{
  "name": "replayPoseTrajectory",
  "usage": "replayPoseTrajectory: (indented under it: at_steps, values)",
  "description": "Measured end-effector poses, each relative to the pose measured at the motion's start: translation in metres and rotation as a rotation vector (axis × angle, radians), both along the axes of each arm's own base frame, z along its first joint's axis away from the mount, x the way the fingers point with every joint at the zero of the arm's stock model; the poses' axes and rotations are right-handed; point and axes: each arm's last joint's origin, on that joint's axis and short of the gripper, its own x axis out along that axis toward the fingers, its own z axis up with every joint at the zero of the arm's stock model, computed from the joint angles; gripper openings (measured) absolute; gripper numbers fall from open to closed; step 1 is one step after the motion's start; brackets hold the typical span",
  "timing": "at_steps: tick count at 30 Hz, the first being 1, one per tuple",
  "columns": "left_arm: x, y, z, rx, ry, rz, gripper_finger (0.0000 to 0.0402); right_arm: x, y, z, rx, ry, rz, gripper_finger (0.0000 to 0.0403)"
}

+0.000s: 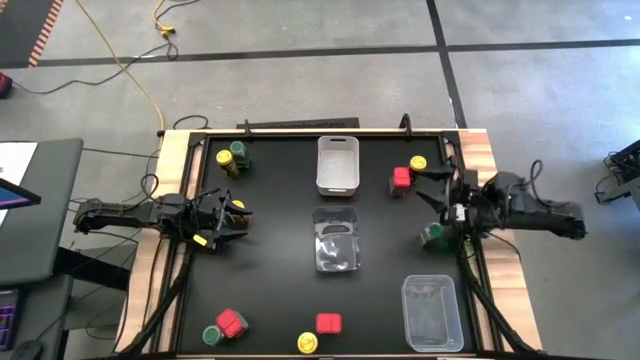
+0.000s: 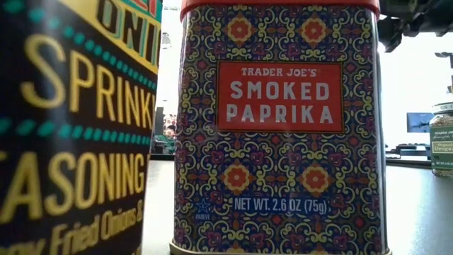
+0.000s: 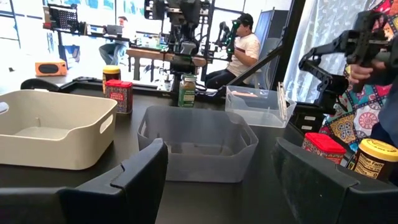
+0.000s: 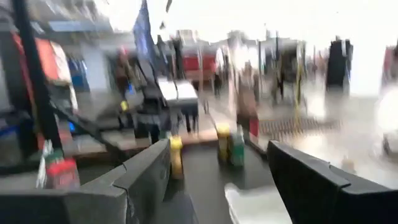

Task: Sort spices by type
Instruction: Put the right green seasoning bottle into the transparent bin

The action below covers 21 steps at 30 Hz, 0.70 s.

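The robot's right gripper should next move to the green-lidded jar standing alone nearest to it and close around the jar's body, below the lid (image 1: 435, 231).
My left gripper (image 1: 222, 220) is open near the table's left edge and holds nothing; its fingers (image 3: 140, 177) point toward the bins. My right gripper (image 1: 430, 192) is open (image 4: 217, 180) and raised near the right edge, just far of a green-lidded jar (image 1: 432, 235) (image 3: 186, 90) that stands on its base. Other spices stand in small groups: a yellow-lidded jar (image 1: 224, 157) and a green-lidded one (image 1: 238, 150) at far left. A red tin (image 1: 402, 178) with a yellow-lidded jar (image 1: 417, 162) is at far right. Red tins (image 1: 232, 322) (image 1: 328, 323) stand near the front edge.
Three bins sit down the table's middle and right: a white one (image 1: 337, 163), a grey translucent one (image 1: 335, 240) and a clear one (image 1: 432, 312). A paprika tin (image 2: 276, 127) fills the low view. People sit beyond the table (image 3: 245, 46).
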Motion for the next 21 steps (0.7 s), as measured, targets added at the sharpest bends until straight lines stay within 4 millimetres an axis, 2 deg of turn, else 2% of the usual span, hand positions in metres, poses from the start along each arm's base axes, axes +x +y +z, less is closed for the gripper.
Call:
replayPoseTrajectory:
  at_steps: [5,12,17,21]
  values:
    - [0.000,0.000,0.000,0.000,0.000,0.000,0.0277,0.004,-0.004,0.032,0.091,0.189,-0.043,0.0297]
    - [0.000,0.000,0.000,0.000,0.000,0.000,0.0277,0.017,-0.014,0.078,0.363,0.380,-0.245,0.0297]
    - [0.000,0.000,0.000,0.000,0.000,0.000,0.0277,0.026,-0.022,0.095,0.561,0.573,-0.385,0.0297]
    - [0.000,0.000,0.000,0.000,0.000,0.000,0.0277,0.029,-0.028,0.099,0.663,0.677,-0.488,0.0297]
